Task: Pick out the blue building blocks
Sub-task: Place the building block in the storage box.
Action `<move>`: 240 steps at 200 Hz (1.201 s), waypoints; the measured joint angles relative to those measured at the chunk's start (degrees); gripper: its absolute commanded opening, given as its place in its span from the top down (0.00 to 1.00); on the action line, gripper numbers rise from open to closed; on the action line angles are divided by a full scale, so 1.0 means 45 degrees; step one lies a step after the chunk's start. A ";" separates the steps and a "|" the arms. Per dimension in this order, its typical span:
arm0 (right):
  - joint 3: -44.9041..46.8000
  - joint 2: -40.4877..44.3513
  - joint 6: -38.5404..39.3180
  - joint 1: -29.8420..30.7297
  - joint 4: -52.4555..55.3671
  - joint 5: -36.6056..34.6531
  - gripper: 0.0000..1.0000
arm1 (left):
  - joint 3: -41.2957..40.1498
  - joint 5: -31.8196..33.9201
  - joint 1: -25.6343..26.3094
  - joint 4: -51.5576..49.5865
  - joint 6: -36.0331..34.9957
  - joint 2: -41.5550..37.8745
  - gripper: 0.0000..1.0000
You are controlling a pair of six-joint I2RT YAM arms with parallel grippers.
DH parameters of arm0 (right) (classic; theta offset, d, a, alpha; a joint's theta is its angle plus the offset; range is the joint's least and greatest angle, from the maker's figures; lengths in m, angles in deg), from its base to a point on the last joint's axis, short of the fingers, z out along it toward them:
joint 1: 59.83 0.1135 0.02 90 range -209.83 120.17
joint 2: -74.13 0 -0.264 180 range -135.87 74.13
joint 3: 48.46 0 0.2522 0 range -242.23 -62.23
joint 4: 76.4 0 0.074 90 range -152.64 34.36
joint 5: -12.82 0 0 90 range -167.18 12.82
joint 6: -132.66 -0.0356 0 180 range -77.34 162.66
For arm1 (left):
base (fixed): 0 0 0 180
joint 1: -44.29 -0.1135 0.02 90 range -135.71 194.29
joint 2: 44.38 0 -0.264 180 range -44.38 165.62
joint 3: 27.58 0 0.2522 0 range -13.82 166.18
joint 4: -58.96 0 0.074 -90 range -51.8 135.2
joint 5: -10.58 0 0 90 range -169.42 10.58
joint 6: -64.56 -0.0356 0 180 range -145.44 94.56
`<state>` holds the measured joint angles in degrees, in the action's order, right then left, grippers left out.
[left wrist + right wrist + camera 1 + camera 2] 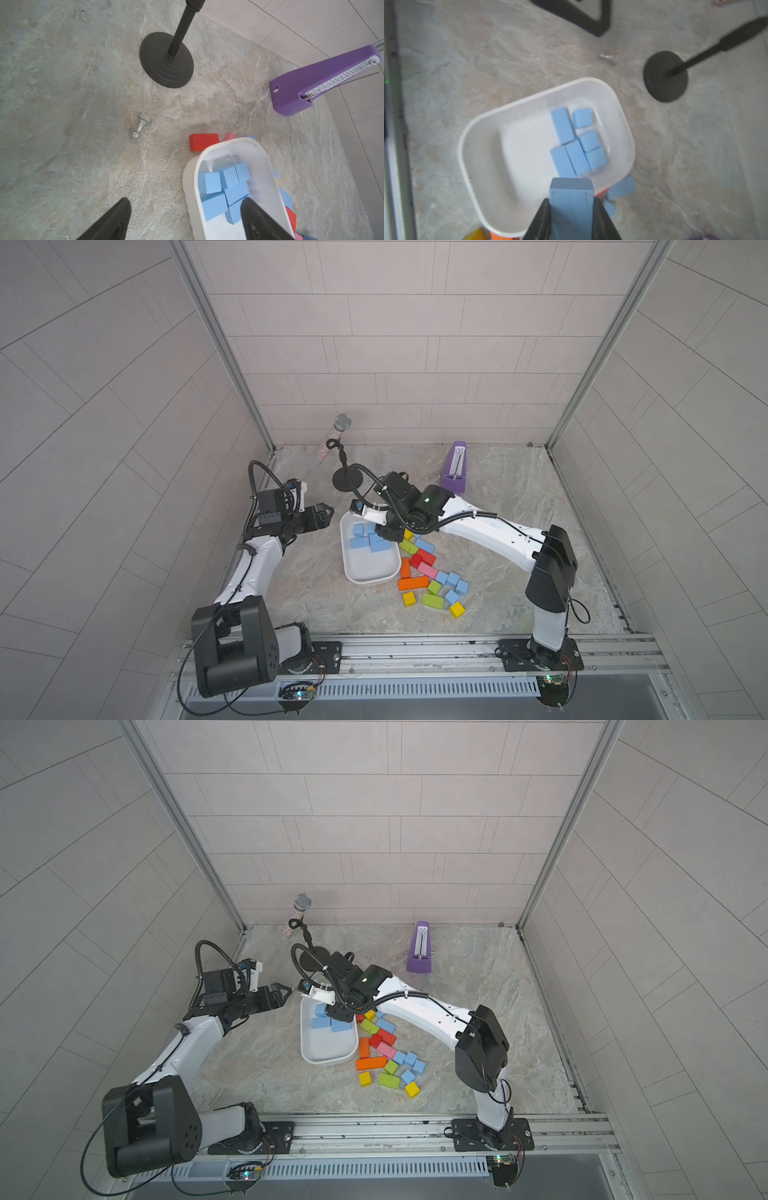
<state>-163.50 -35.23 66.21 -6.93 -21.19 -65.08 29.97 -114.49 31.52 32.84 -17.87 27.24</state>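
Observation:
My right gripper should set its blue block, now hanging over the tray's rim, down on the bare bottom of the tray, next to the long blue block [360, 553] [545, 130] nearest my left gripper.
Several blue building blocks [365, 541] [328, 1023] lie at the far end of a white tray [365, 572] [328, 1048]. More blue blocks [453, 578] sit loose among the coloured pile to the tray's right. My right gripper [571, 203] is shut on one blue block [571, 193] and hangs over the tray's rim [483, 149], near the blocks inside [577, 145]. My left gripper [185, 200] is open and holds nothing. It hovers by the tray's far left corner [191, 172], both fingers to the left of the tray [228, 178]. Both top views show the left gripper [328, 512] and the right gripper [388, 533].
A microphone stand [347, 479] rises just behind the tray, and a purple metronome [455, 468] stands at the back. A small silver pawn [141, 125] lies on the stone table. Red, orange, yellow, green and pink blocks [415, 572] crowd the tray's right side.

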 measured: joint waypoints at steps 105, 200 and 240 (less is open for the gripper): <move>-0.2909 -0.4459 0.1870 0.0515 0.0597 0.1991 0.74 | 0.0000 -0.0219 -0.0913 0.0034 0.0219 -0.0583 0.13; -0.3672 -0.5202 0.2205 0.0515 0.0515 0.1851 0.72 | 0.0000 -0.0403 -0.0918 0.0039 0.0219 -0.0583 0.14; -0.4002 -0.5421 0.2341 0.0515 0.0510 0.1632 0.71 | 0.0000 -0.0466 -0.0918 0.0039 0.0219 -0.0583 0.14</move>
<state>-181.51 -59.62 76.74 -4.61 -18.89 -57.74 29.97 -116.58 27.39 33.02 -16.88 24.61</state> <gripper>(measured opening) 0.306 0.866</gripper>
